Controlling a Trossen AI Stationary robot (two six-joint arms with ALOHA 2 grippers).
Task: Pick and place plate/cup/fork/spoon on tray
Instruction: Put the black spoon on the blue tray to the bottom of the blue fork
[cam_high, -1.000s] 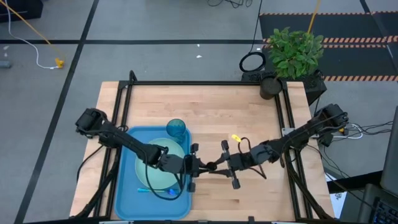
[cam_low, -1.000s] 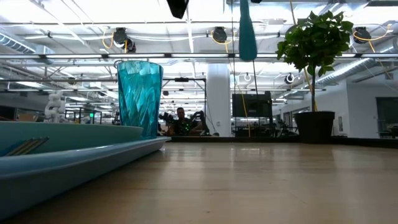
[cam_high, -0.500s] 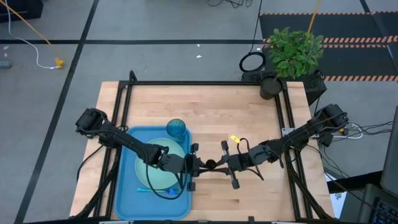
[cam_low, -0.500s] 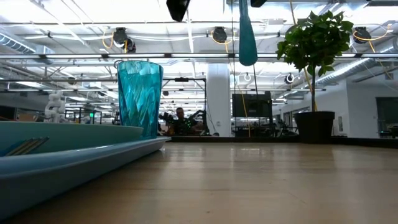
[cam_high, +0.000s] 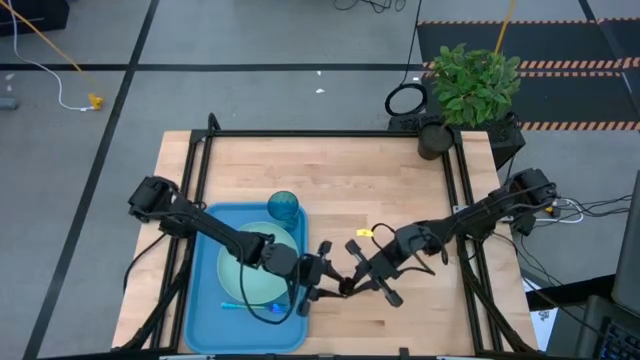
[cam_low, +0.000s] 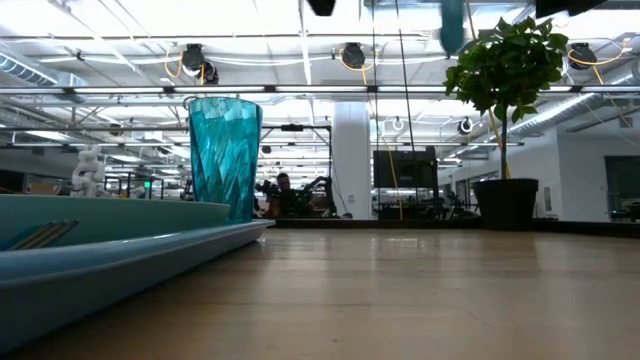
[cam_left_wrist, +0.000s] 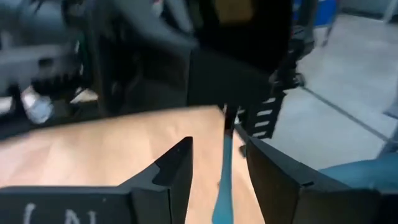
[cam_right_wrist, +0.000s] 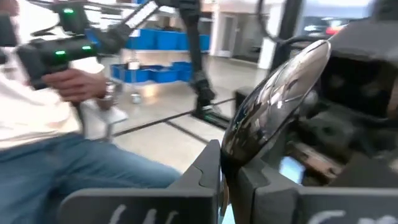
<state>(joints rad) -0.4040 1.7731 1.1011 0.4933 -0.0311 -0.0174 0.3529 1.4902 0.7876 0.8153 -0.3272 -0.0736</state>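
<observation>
Next, I close my left gripper on the teal handle (cam_left_wrist: 226, 171) and take the spoon over, because my right gripper pinches the spoon's neck, away from the tray.
The spoon (cam_right_wrist: 280, 93), with a dark shiny bowl and a teal handle (cam_left_wrist: 224, 174), hangs in the air right of the tray, with my right gripper (cam_high: 352, 284) shut on it. My left gripper (cam_high: 322, 278) stands open, its fingers on either side of the handle without touching it. The blue tray (cam_high: 205, 300) lies at the near left. It carries the mint-green plate (cam_high: 250, 275), the teal cup (cam_high: 284, 207) standing upright and the fork (cam_high: 232, 305). My right gripper pinches the spoon's neck (cam_right_wrist: 225, 163), just under the bowl, between its two fingers. The bowl stands out past the fingertips. The handle (cam_low: 452, 25) hangs below, clear of the table.
A potted plant (cam_high: 470, 80) stands at the table's far right corner. Bare wood (cam_high: 400, 190) lies right of the tray and beyond the grippers. A person in jeans (cam_right_wrist: 68, 162) sits off the table, holding a device.
My left gripper has opened and let go of the spoon's handle. My right gripper, shut on the spoon, has turned and carried it a little toward the near edge. Both grippers have shifted slightly toward the near edge.
</observation>
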